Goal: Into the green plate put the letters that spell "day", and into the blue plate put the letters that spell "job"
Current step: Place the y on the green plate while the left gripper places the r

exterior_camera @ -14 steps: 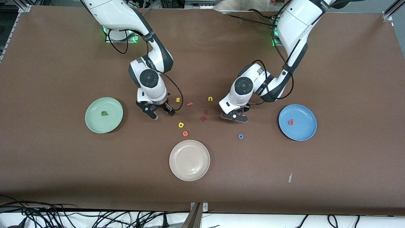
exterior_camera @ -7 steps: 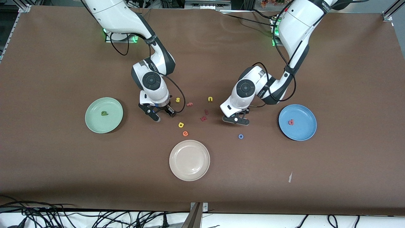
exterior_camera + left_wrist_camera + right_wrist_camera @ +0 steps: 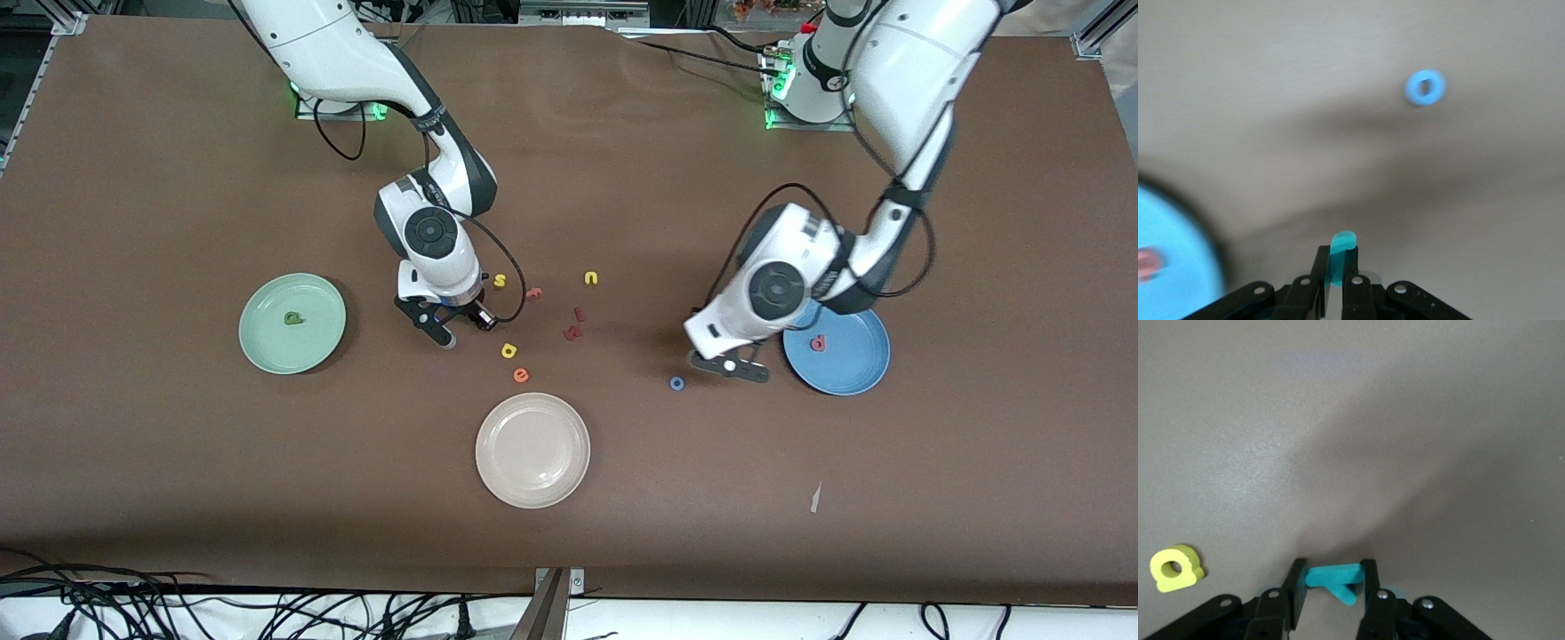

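The robot's right gripper should release the teal y, now down at the table beside the yellow a, in the green plate (image 3: 320, 316), next to the dark green d, toward the loose letters.
My left gripper (image 3: 730, 365) is shut on the teal j (image 3: 1343, 241), in the air over the table between the blue ring o (image 3: 677, 383) and the blue plate (image 3: 855, 366). The salmon b (image 3: 817, 343) lies in that plate. My right gripper (image 3: 449, 332) is down at the table with its fingers against both ends of the teal y (image 3: 1331, 577). The yellow a (image 3: 508, 350) lies beside it, a little nearer the front camera. The green plate (image 3: 307, 351) toward the right arm's end holds the dark green d (image 3: 292, 317).
Loose letters lie mid-table: yellow s (image 3: 500, 281), salmon f (image 3: 533, 292), yellow u (image 3: 591, 278), two dark red letters (image 3: 575, 324), orange e (image 3: 521, 375). A cream plate (image 3: 532, 450) sits nearer the front camera. A paper scrap (image 3: 815, 498) lies near the front edge.
My left gripper shut on the teal j and carried it from the middle of the table toward the blue plate. My right gripper's fingers closed in on the teal y.
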You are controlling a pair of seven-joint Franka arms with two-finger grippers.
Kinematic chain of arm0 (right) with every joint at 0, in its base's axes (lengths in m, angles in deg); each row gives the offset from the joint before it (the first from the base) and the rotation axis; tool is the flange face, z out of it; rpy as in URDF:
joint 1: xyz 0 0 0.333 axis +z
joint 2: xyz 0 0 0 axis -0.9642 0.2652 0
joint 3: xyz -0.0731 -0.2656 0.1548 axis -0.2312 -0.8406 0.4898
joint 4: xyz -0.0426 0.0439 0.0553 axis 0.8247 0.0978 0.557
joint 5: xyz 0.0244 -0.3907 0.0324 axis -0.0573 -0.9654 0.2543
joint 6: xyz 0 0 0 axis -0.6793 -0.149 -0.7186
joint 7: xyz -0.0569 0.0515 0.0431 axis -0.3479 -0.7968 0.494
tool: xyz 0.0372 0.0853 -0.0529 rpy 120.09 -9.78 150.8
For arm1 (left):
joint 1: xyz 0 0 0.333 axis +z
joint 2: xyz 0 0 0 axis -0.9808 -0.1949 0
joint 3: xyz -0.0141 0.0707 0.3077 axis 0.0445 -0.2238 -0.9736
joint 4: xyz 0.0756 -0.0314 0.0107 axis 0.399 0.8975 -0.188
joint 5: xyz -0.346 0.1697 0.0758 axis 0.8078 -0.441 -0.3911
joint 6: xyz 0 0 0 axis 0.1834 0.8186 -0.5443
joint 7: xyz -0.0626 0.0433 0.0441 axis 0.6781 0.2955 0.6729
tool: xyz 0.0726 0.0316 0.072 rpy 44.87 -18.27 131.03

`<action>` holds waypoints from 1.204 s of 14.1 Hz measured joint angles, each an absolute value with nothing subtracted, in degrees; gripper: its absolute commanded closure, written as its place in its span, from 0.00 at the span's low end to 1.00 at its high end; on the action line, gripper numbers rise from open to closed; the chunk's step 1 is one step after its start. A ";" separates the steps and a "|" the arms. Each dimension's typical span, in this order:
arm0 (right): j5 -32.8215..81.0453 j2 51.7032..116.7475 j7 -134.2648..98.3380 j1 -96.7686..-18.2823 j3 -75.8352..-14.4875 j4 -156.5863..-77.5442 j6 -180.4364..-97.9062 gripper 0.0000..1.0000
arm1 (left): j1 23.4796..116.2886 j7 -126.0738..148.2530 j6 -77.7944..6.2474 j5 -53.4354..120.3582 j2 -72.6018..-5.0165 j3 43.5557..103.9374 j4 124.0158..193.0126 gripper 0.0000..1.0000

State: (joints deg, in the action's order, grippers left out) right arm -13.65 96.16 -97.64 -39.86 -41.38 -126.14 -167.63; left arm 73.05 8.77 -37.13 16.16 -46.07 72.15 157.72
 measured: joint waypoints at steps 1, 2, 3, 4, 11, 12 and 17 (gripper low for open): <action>-13.67 96.16 -97.58 -39.86 -41.39 -126.06 -167.63 0.93 | 75.15 12.47 -34.67 16.20 -45.07 72.16 157.54 0.98; -13.71 96.10 -97.36 -39.86 -41.47 -125.84 -167.41 0.93 | 77.17 15.89 -32.64 16.21 -44.37 72.15 157.55 0.98; -13.74 95.87 -96.75 -39.87 -41.66 -125.40 -166.51 0.93 | 79.20 19.52 -31.16 16.20 -44.14 72.12 157.55 0.96; -13.76 95.42 -95.51 -39.86 -42.17 -124.67 -164.50 0.93 | 81.18 23.10 -30.45 16.20 -44.22 72.06 157.63 0.96; -13.61 89.54 -70.14 -40.32 -53.46 -120.51 -145.28 0.93 | 86.75 33.95 -30.85 14.70 -47.44 72.23 157.34 0.00; -13.55 89.05 -66.09 -40.55 -55.33 -121.03 -144.91 0.93 | 86.24 33.77 -30.90 14.70 -47.44 72.42 156.44 0.00; -8.92 86.65 -47.13 -41.08 -64.02 -130.42 -151.13 0.93 | 82.91 24.72 -30.87 18.81 -48.24 72.93 153.31 0.00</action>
